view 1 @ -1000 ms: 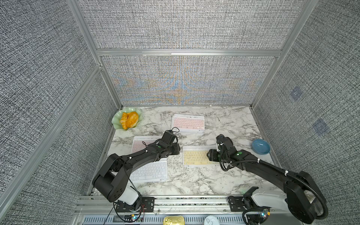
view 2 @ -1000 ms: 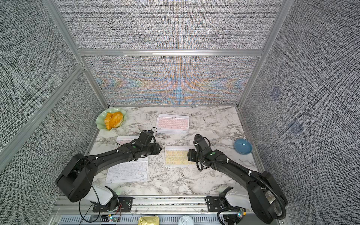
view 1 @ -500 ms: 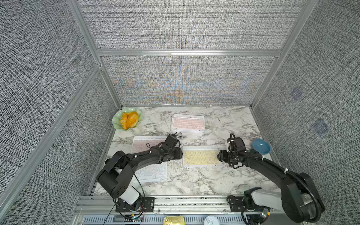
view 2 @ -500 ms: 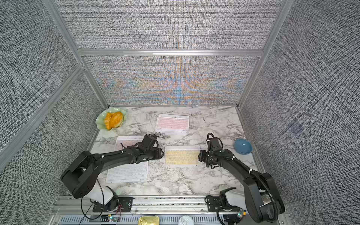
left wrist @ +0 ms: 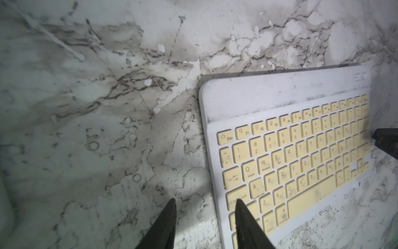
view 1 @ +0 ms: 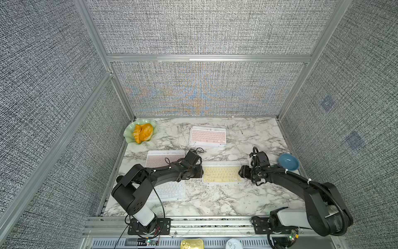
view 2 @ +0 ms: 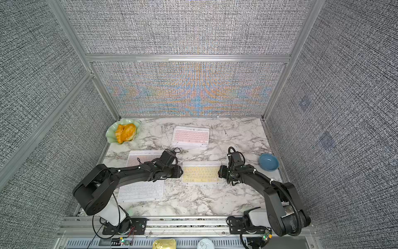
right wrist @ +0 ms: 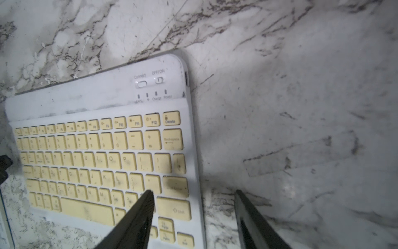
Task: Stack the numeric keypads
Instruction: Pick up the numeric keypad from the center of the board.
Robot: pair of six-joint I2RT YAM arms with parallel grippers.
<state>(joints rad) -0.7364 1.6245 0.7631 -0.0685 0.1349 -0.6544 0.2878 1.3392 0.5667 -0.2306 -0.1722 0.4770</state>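
My right gripper will close on the short edge (view 1: 241, 171) (right wrist: 201, 220) of the yellow-keyed keypad beside its Shift key, at the end of the keypad nearer the blue bowl.
A yellow-keyed keypad (view 1: 221, 174) (view 2: 201, 174) lies flat mid-table between my two grippers. My left gripper (left wrist: 205, 201) (view 1: 201, 171) is open and straddles its left edge, one finger over the keys (left wrist: 286, 155) and one over bare marble. My right gripper (right wrist: 193, 191) (view 1: 240, 172) is open and straddles the right edge (right wrist: 101, 159) the same way. Neither clamps anything. A pink keypad (view 1: 207, 136) lies at the back, with layered edges under it. Another pink one (view 1: 164, 158) and a white one (view 1: 170, 190) lie partly under my left arm.
A green dish (view 1: 129, 134) holding an orange pastry sits in the back left corner. A blue bowl (view 1: 288, 162) stands just right of my right wrist. Grey walls close in the marble table (view 1: 215, 200) on three sides.
My left gripper has slid slightly right and toward the front, to the yellow keypad's left edge. My right gripper has pulled back off the keys to the right edge. The keypad has not moved.
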